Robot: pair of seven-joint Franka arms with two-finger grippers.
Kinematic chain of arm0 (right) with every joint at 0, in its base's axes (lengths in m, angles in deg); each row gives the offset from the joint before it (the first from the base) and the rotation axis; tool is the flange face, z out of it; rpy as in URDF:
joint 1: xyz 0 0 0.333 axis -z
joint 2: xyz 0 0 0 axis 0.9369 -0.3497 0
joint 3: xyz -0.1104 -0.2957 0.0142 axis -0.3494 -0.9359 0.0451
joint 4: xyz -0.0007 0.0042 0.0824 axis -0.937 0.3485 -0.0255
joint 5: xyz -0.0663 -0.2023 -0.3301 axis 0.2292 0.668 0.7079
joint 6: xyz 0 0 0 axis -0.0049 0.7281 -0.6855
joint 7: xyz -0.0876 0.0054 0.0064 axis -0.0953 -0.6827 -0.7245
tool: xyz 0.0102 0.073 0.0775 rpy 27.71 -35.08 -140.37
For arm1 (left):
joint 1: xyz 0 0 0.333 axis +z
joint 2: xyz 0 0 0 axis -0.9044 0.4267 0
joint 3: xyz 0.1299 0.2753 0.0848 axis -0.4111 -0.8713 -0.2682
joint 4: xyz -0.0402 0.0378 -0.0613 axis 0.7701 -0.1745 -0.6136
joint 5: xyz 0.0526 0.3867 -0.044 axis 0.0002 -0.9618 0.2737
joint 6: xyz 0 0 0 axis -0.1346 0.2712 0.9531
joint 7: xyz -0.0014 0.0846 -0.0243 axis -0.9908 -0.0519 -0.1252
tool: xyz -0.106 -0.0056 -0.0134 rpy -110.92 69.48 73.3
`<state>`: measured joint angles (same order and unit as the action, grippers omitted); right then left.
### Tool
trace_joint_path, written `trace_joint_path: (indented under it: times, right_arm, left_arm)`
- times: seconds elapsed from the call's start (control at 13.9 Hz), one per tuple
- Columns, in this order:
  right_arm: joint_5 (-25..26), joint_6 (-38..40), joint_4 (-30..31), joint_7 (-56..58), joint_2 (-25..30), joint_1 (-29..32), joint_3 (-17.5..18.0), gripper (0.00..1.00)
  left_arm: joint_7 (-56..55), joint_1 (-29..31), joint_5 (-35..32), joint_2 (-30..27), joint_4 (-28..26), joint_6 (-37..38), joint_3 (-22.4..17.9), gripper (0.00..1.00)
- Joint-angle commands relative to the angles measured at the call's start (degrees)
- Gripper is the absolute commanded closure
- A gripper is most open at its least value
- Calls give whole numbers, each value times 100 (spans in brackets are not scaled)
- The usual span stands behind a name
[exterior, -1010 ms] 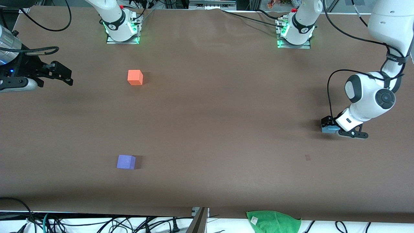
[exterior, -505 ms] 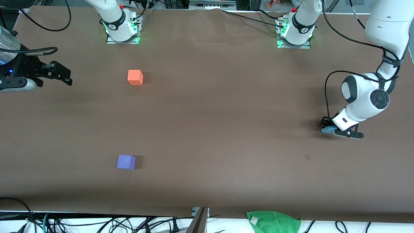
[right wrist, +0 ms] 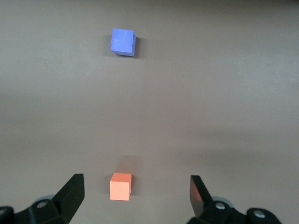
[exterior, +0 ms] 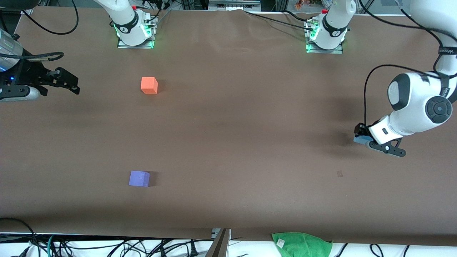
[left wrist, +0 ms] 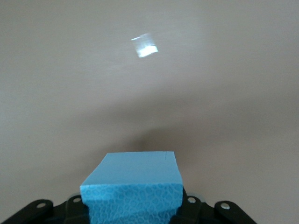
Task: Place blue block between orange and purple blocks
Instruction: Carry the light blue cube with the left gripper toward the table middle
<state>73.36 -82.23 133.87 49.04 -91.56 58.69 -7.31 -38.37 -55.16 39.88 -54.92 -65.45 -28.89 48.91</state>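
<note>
Next, my left gripper lets go of the blue block on the table about halfway (exterior: 230,122) between the orange block and the tape mark.
The blue block (exterior: 358,140) hangs just above the table at the left arm's end, with my left gripper (exterior: 362,137) shut on it. In the left wrist view the blue block (left wrist: 133,184) fills the space between the fingers of the left gripper (left wrist: 133,207). The orange block (exterior: 149,85) and the purple block (exterior: 139,178) rest on the table toward the right arm's end, the purple one nearer the front camera. My right gripper (exterior: 71,83) waits open above the table edge beside the orange block. The right wrist view shows the right gripper (right wrist: 136,183), the orange block (right wrist: 120,186) and the purple block (right wrist: 123,42).
A small pale tape mark (exterior: 339,174) lies on the brown table near the left gripper, and the tape mark (left wrist: 144,45) also shows in the left wrist view. A green cloth (exterior: 301,244) sits at the table's near edge. Both arm bases (exterior: 134,34) stand along the back.
The left gripper has shut on the blue block and raised it slightly off the table, and the left arm's wrist has shifted. The right arm has not moved.
</note>
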Motion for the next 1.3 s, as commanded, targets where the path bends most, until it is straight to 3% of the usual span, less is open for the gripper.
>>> trace_joint_path:
  times: [0.0,0.14,0.29,0.65,0.87,1.23]
  right_arm:
    - [-113,72,-33,77,1,20,-48,0]
    - [-113,72,-33,68,1,20,-83,0]
    - [-113,72,-24,68,1,20,-83,0]
    - [-113,98,-15,68,1,12,-83,0]
    - [-113,89,-24,33,-7,12,-83,0]
    - [-113,45,-24,60,-16,12,-83,0]
  left_arm:
    - [-784,-70,-85,131,381,419,495,73]
    - [-1907,-481,-85,175,520,419,865,73]
    - [-3085,-1332,-102,490,845,384,867,73]
    - [-5241,-3100,-181,1895,2171,183,709,73]
    - [-6050,-3742,-603,2415,2235,-782,700,73]
    - [-6886,-4350,-1349,3075,2209,-1601,550,67]
